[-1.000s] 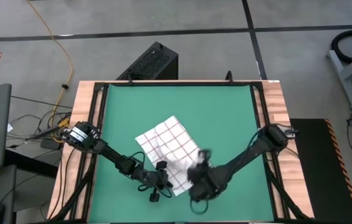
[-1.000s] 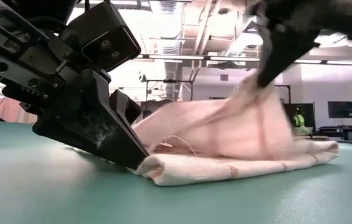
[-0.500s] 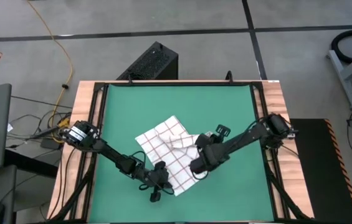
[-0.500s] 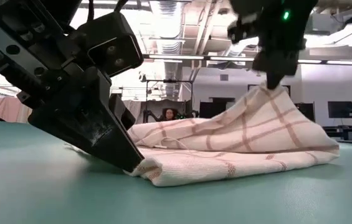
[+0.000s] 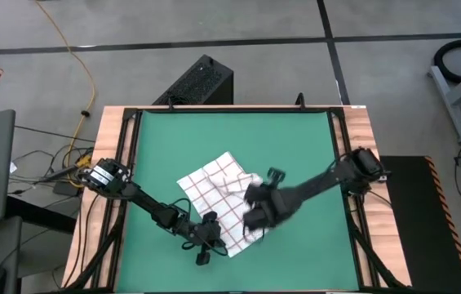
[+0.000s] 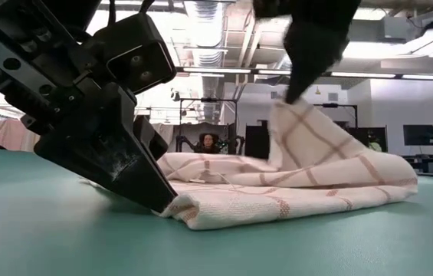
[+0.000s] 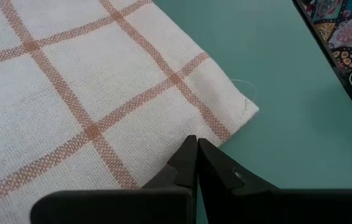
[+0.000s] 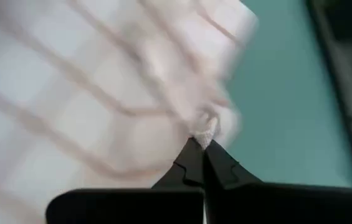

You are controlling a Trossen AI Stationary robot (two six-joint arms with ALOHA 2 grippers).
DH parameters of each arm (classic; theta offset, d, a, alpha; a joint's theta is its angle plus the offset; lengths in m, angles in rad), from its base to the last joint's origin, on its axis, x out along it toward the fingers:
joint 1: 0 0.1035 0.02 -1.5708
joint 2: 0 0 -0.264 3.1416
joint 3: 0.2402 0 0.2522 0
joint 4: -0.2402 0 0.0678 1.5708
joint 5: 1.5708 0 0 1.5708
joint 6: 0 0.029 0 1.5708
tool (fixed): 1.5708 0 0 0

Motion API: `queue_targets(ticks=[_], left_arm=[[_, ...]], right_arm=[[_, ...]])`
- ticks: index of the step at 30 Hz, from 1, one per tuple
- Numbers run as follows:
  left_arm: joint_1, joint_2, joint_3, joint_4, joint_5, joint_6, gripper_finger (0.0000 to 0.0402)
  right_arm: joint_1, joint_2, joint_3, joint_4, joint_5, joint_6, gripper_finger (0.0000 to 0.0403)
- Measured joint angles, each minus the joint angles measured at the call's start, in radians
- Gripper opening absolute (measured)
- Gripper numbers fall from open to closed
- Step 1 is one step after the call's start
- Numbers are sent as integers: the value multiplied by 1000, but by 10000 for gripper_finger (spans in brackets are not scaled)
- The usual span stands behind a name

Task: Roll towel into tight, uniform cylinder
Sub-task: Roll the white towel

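Next, my right gripper lets go of the pinched cloth at the towel's near corner (image 5: 232,250), close beside the fingers of my left gripper.
The towel (image 5: 211,188), white with a grid of thin red lines, lies rumpled on the green mat (image 5: 295,139), a little toward its near side. My left gripper (image 5: 217,237) is shut, with its tips on the towel's near edge (image 6: 182,208). My right gripper (image 6: 293,93) is shut on a raised part of the towel and holds it up as a peak (image 6: 296,126) above the flat part. In the high view the right gripper (image 5: 251,216) hangs over the towel's right side. My left gripper presses its shut fingertips (image 7: 194,149) down on the towel's edge close to a corner (image 7: 247,111). The fingers slant down from the table's left and far side. That part of the towel lies flat on the mat. My right gripper pinches a small bunch of cloth (image 8: 207,129) between its two fingertips, coming from above and slanting down. The pinched part is lifted clear and drawn up into a peak (image 6: 283,109). The rest of the towel slopes down from it onto the mat.
The mat fills a wooden table top with a black frame (image 5: 340,139) along its sides. Bare mat lies all around the towel, widest toward the right edge. A person (image 6: 207,142) sits far off in the room behind the table.
My right gripper has carried the pinched part of the towel up and toward the table's far edge, then to the left, rolling its wrist. The lifted peak now stands over the middle of the towel. The near edge under my left gripper has stayed put.
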Motion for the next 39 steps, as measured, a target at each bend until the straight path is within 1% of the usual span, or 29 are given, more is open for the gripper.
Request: queue_targets(ticks=[3, 8, 11, 13, 15, 19, 24, 28, 30, 36, 39], left_arm=[[4, 0, 0, 2, 1, 3, 0], [4, 1, -2, 22, -7, 22, 0], [6, 3, -3, 37, -10, 30, 0], [7, 3, -3, 38, -12, 30, 0], [9, 3, -3, 38, -8, 30, 0], [9, 3, -3, 39, -7, 34, 0], [9, 3, -3, 46, -7, 37, 0], [10, 3, -3, 49, -7, 33, 0], [10, 3, -3, 49, -8, 33, 0], [10, 3, -3, 50, -3, 32, 0], [10, 3, -2, 50, -1, 25, 0]], right_arm=[[65, 1, -2, 168, -9, -38, 4], [130, 4, -2, 307, -14, -28, 4], [137, 42, -2, 397, -60, -33, 4], [143, 86, -2, 465, -111, -60, 4], [143, 126, -2, 519, -134, -75, 4], [154, 179, 32, 536, -148, -86, 4], [180, 200, 51, 600, -215, -150, 4], [194, 214, 53, 630, -216, -151, 4], [195, 223, 52, 636, -233, -151, 4], [186, 248, 52, 671, -238, -151, 4], [185, 250, 51, 676, -262, -154, 4]])
